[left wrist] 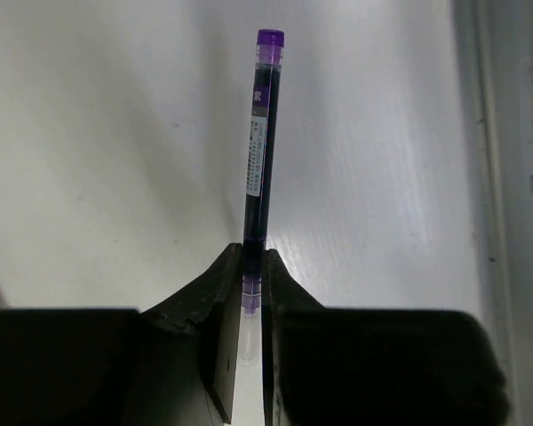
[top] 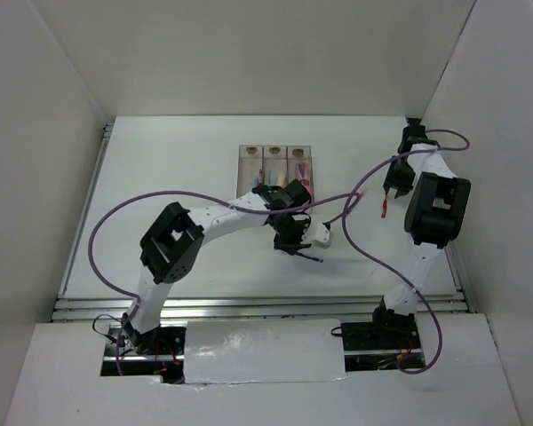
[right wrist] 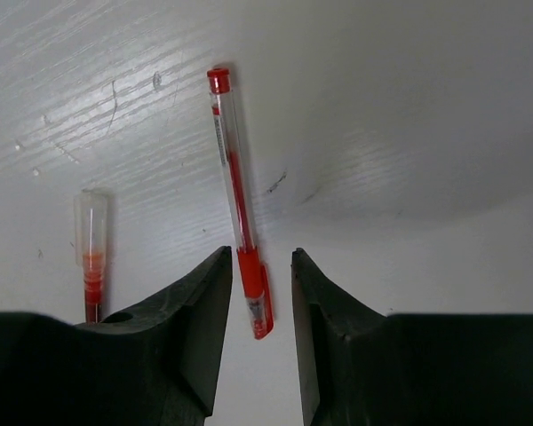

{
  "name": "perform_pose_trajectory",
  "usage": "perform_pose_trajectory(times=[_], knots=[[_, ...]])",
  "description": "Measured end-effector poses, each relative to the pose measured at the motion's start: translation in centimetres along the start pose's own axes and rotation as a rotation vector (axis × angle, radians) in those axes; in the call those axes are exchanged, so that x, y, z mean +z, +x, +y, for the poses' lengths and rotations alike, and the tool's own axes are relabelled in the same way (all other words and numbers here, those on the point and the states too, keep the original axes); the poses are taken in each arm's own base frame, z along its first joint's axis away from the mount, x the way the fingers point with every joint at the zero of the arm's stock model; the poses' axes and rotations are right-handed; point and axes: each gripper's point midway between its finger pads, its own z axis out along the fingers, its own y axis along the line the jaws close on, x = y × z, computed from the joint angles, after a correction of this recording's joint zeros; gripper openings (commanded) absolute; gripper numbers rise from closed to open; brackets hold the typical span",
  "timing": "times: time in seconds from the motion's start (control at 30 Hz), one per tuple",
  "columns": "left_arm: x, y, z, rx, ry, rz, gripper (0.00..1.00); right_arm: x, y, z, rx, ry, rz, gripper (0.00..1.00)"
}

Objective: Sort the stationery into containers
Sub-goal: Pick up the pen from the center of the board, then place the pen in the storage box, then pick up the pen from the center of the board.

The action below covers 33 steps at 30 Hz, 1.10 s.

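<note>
The robot's left gripper needs to release the dark purple pen inside the bin [top: 247, 185] farthest from the right gripper. The pen is now just in front of the containers.
My left gripper [left wrist: 253, 266] is shut on a dark purple pen [left wrist: 262, 142], held at its clear-capped end; the rest sticks out ahead over the white table. From above, this gripper [top: 293, 241] hovers just in front of the containers [top: 250, 160], with the purple pen [top: 308, 257] angled below it. My right gripper [right wrist: 260, 257] is open and straddles the capped end of a thin red pen [right wrist: 235, 186] lying flat on the table, with a gap on both sides. The overhead view shows that gripper [top: 393, 191] at the far right, with the red pen [top: 384, 210] under it.
A second red pen [right wrist: 91, 257] with a clear cap lies left of my right gripper's left finger. The right bin holds several coloured pens [top: 302, 173]. Purple cables [top: 355, 240] loop across the table. White walls enclose the workspace.
</note>
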Motion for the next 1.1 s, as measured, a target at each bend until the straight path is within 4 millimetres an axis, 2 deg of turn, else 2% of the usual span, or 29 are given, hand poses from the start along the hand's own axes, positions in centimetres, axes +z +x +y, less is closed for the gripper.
perform_pose_trajectory(times=[0.1,0.17,0.23,0.3,0.4,0.43,0.47,0.53,0.63,0.73,0.9,0.97,1.07,1.1], knots=[[-3.1,-2.5,-0.1,-0.077,-0.041,-0.08,0.0,0.9,-0.1,-0.1,-0.002,0.012,0.011,0.34],[-6.3,-4.9,0.5,-0.144,-0.098,-0.172,0.0,1.5,0.0,-0.1,-0.004,0.019,0.022,0.31],[-10.3,-7.0,2.1,-0.226,-0.179,-0.28,0.0,1.7,-0.2,-0.1,-0.007,0.021,0.026,0.3],[-14.7,-8.1,4.5,-0.31,-0.283,-0.384,0.0,1.7,-0.6,-0.1,-0.009,0.021,0.018,0.3],[-21.1,-7.4,8.2,-0.484,-0.433,-0.513,0.0,2.0,-0.7,0.0,-0.015,0.022,0.021,0.3],[-23.5,-6.2,9.7,-0.581,-0.492,-0.559,0.0,2.0,-0.8,0.1,-0.02,0.021,0.024,0.3],[-24.2,-5.8,10.2,-0.614,-0.511,-0.572,0.0,2.0,-1.0,0.1,-0.023,0.021,0.02,0.3],[-26.7,-3.0,12.0,-0.748,-0.587,-0.61,0.0,2.2,-1.5,0.3,-0.033,0.021,0.022,0.31],[-28.2,0.4,13.5,-0.89,-0.667,-0.629,0.0,2.4,-2.1,0.5,-0.046,0.019,0.022,0.33],[-27.5,2.6,13.5,-0.987,-0.683,-0.613,0.0,2.9,-1.9,0.7,-0.058,0.02,0.037,0.34],[-25.9,4.8,13.2,-1.113,-0.708,-0.57,0.0,3.0,-1.6,1.1,-0.086,0.021,0.052,0.35],[-26.0,5.5,13.4,-1.159,-0.743,-0.557,0.0,3.1,-1.4,1.3,-0.096,0.019,0.059,0.3],[-26.2,6.4,13.7,-1.222,-0.794,-0.546,0.0,3.1,-1.3,1.4,-0.104,0.015,0.064,0.12],[-26.1,6.8,13.8,-1.246,-0.807,-0.542,0.0,3.1,-1.2,1.4,-0.106,0.014,0.065,0.0]])
